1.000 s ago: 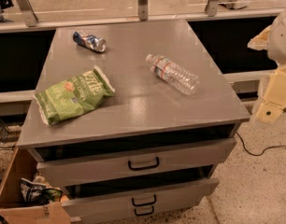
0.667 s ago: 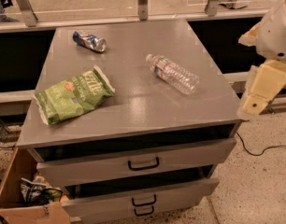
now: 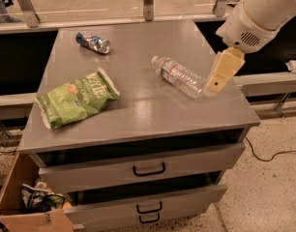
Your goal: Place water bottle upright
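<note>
My gripper should next move to the water bottle's neck (image 3: 162,64) next to its white cap and close there, so that the bottle's base can swing down.
The water bottle (image 3: 179,76) lies on its side on the grey cabinet top (image 3: 138,112), right of centre. It is clear and ribbed, with a blue, white and red label band. Its white cap points to the upper left and its base to the lower right. My gripper (image 3: 214,83), cream-coloured under the white arm (image 3: 257,18), hangs over the right part of the cabinet top. Its tip is right at the bottle's base end.
A green chip bag (image 3: 78,98) lies at the left of the top. A crushed blue-silver can (image 3: 93,42) lies at the back left. Two drawers (image 3: 148,168) below stand partly open. A cardboard box (image 3: 27,202) sits on the floor at lower left, a cable (image 3: 273,154) at right.
The arm and gripper have moved left from the cabinet's right edge, over the top, up to the bottle's base end. The bottle, bag and can have not moved.
</note>
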Controlling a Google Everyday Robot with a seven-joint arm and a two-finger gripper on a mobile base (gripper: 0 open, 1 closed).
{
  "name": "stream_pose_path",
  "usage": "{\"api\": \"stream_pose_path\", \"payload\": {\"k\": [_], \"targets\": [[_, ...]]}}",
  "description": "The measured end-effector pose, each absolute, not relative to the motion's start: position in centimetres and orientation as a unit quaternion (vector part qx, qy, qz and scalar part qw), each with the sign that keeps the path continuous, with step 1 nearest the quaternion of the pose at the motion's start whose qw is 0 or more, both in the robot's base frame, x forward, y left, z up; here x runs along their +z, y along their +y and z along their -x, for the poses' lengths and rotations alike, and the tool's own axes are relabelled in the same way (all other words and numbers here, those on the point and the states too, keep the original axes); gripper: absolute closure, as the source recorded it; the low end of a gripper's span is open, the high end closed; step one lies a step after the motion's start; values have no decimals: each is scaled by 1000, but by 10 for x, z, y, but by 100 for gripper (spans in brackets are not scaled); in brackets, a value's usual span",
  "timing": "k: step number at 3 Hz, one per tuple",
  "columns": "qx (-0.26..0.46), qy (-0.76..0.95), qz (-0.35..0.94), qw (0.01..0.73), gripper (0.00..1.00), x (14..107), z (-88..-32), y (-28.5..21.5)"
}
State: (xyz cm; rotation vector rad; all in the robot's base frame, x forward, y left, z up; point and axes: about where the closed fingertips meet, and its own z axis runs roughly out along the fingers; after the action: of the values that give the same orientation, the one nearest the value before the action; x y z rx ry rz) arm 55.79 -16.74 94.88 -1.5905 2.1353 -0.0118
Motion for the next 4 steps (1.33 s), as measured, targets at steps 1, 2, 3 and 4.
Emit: {"api": "stream_pose_path", "payload": {"k": [1, 2, 3, 4], "targets": [[18, 799, 545, 254, 0, 926, -599, -154], [30, 819, 508, 264, 0, 910, -629, -139], [56, 844, 466, 261, 0, 892, -662, -116], [78, 864, 437, 238, 0, 882, -679, -97]]}}
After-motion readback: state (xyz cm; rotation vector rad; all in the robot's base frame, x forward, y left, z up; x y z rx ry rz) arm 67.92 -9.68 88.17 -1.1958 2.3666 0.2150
